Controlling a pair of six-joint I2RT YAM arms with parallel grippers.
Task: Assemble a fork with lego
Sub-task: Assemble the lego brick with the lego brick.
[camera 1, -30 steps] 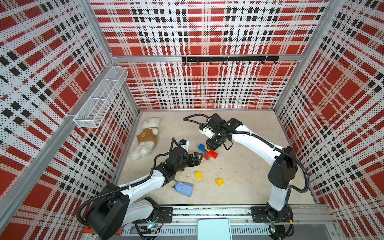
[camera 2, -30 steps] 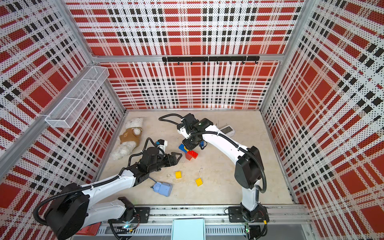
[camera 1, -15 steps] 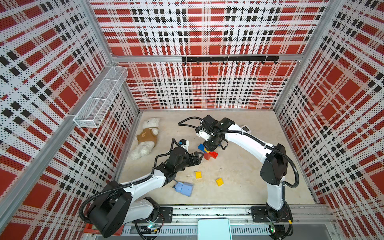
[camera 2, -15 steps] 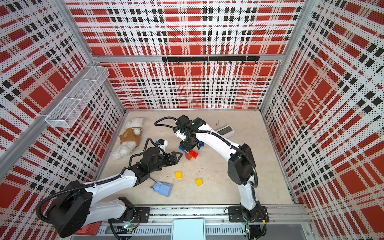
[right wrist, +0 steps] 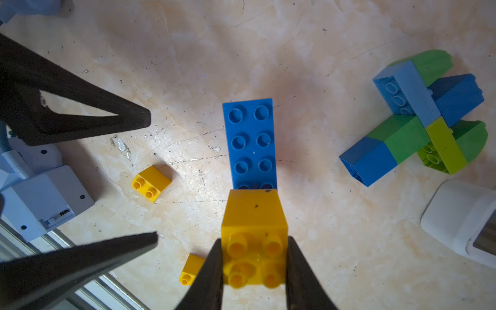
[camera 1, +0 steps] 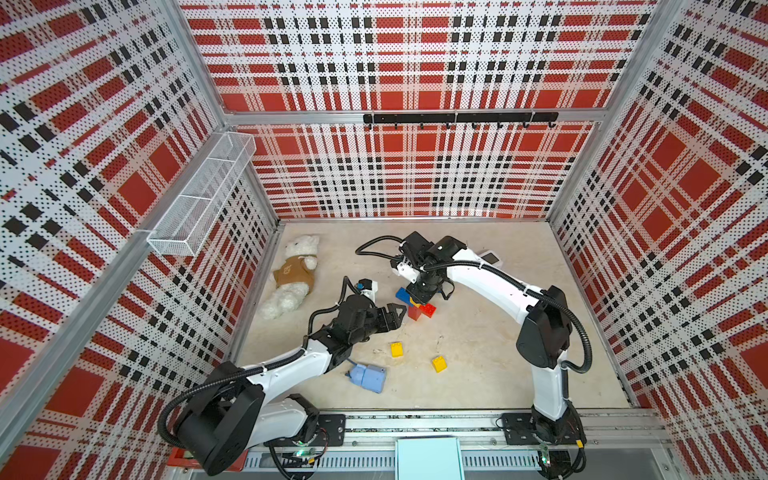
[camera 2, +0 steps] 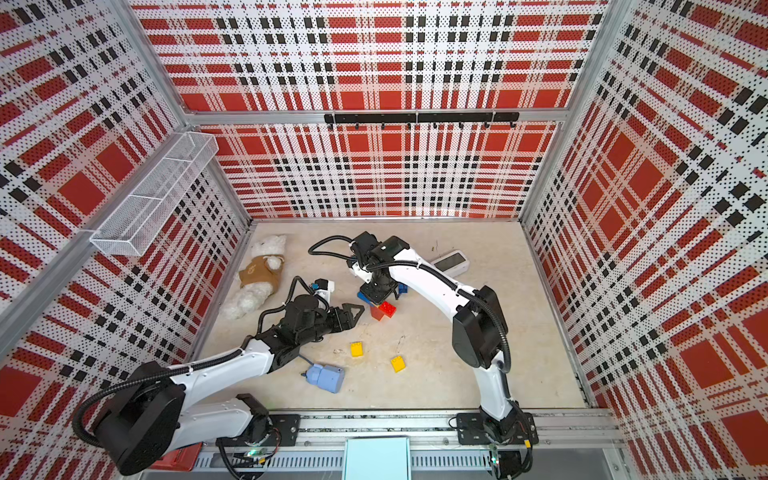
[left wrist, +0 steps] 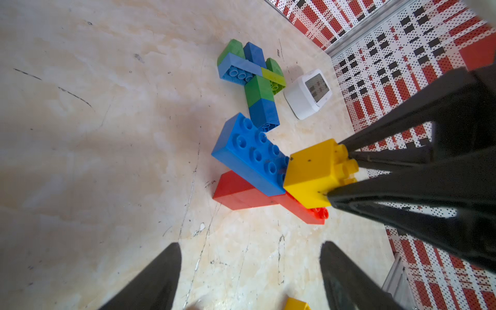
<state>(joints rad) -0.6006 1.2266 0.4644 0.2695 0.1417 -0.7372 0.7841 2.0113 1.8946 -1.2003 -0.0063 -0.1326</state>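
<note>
The square yellow brick, now hanging at the oblong blue brick's end, will be let go by my right gripper on the oblong blue brick's end [camera 1: 414, 297] [right wrist: 255, 195] by the red brick.
My right gripper [right wrist: 254, 257] is shut on a square yellow lego brick [right wrist: 255, 214], studs facing the wrist. The brick hangs at one end of an oblong blue brick [left wrist: 249, 153] that lies across a red brick [left wrist: 241, 193]; I cannot tell whether they touch. In both top views this stack [camera 1: 417, 305] [camera 2: 384, 308] sits mid-floor under the right gripper [camera 1: 419, 296]. My left gripper [left wrist: 249, 247] stands open and empty just left of the stack [camera 1: 397, 313]. A cross-shaped build of green, blue, light blue and lime bricks [right wrist: 418, 120] lies flat beyond it.
Two loose yellow bricks [camera 1: 396, 349] [camera 1: 439, 363] lie nearer the front. A pale-blue box [camera 1: 368, 376] with a cord sits beside the left arm. A teddy bear [camera 1: 293, 270] lies at the left wall and a white device with a screen [camera 2: 451, 262] at the back.
The right arm has brought the yellow brick down to the end of the blue brick. The left arm has stayed where it was.
</note>
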